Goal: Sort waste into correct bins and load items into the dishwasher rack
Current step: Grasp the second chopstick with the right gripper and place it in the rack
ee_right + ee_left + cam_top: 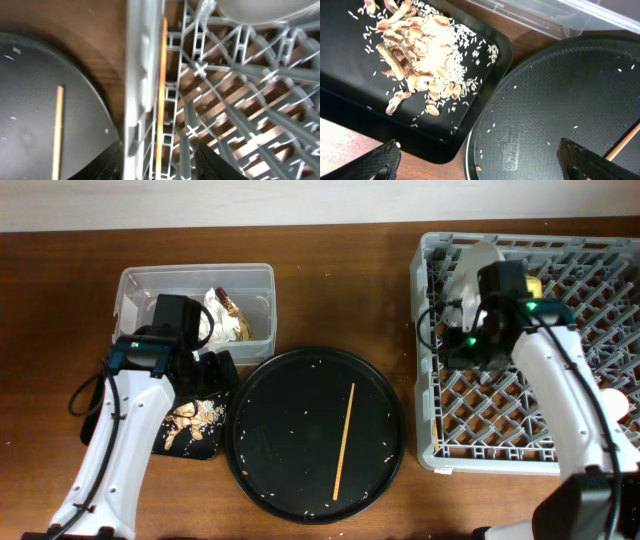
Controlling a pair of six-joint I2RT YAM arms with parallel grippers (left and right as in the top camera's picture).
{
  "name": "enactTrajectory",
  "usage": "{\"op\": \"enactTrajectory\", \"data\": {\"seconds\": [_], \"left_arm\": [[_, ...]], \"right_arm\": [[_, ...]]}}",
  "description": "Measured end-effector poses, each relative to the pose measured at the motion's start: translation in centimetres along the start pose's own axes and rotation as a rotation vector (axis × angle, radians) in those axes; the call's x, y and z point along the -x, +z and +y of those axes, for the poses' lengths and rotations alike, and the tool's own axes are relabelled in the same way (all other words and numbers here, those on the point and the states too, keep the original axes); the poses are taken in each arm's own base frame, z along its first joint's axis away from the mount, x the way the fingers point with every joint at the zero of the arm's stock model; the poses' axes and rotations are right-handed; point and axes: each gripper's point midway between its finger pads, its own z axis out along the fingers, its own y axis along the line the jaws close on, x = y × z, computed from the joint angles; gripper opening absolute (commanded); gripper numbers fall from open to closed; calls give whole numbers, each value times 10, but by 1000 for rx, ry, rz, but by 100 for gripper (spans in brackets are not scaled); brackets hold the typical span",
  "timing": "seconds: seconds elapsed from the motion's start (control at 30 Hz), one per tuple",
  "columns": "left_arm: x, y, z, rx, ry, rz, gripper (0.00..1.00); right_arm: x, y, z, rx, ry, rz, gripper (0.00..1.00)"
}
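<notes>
The chopstick on the round black tray is next for my right gripper, which should go to it and close on the chopstick's middle (346,429) (57,149).
My left gripper (215,370) (487,165) is open and empty, over the gap between the shallow black tray (205,450) (350,70) and the round black tray (300,390) (560,100). Food scraps with rice (187,420) (420,50) lie in the shallow tray. One chopstick (345,440) (58,135) lies on the round tray. My right gripper (470,360) (160,165) is open above the second chopstick (437,418) (161,100), which lies inside the dishwasher rack (520,463) (140,65) along its left wall. A pale plate (475,270) stands in the rack.
The clear tub (140,285) (570,15) at the back left holds a white napkin and a brown-gold wrapper (235,320). A yellowish item (535,285) shows behind my right arm in the rack. Rice crumbs dot the round tray.
</notes>
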Motion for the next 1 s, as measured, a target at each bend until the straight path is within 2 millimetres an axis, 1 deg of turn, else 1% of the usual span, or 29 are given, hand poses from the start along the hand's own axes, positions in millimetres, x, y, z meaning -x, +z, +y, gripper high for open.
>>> {"op": "enactTrajectory", "data": {"seconds": [0.03,0.07,0.1,0.13,0.2,0.27,0.33,0.4,0.43,0.47,0.5,0.53,0.6,0.67,0.77,0.8,0.83,0.87,1.0], "left_arm": [[0,0,0,0,0,0,99],[0,0,0,0,0,0,99],[0,0,0,0,0,0,99],[0,0,0,0,0,0,99],[0,0,0,0,0,0,99],[0,0,0,0,0,0,99],[0,0,0,0,0,0,99],[0,0,0,0,0,0,99],[0,0,0,0,0,0,99],[0,0,0,0,0,0,99],[0,0,0,0,0,0,99],[0,0,0,0,0,0,99],[0,0,0,0,0,1,99],[0,0,0,0,0,0,99],[0,0,0,0,0,0,99],[0,0,0,0,0,0,99],[0,0,0,0,0,0,99],[0,0,0,0,0,0,99],[0,0,0,0,0,0,99]], "right_arm": [[4,-7,4,11,-6,-17,47],[12,-20,13,41,-21,-54,47],[15,-27,20,59,-34,-72,47],[13,-32,37,91,-69,-78,48],[5,-30,64,125,-115,-61,48],[-8,-19,94,164,-154,-27,51],[-21,-3,117,187,-171,6,51],[-42,24,139,195,-170,75,51],[-51,36,147,194,-168,105,52],[-65,51,155,183,-132,151,51],[-85,70,159,154,-135,213,51],[-96,80,162,130,-119,244,51],[-108,96,166,107,-109,270,51],[-127,116,172,69,-102,326,51],[-145,135,176,27,-82,372,50],[-148,139,176,11,-76,381,47],[-151,142,175,-4,-66,388,41],[-151,142,175,-12,-60,386,34],[-150,143,169,-47,-30,378,12]]}}
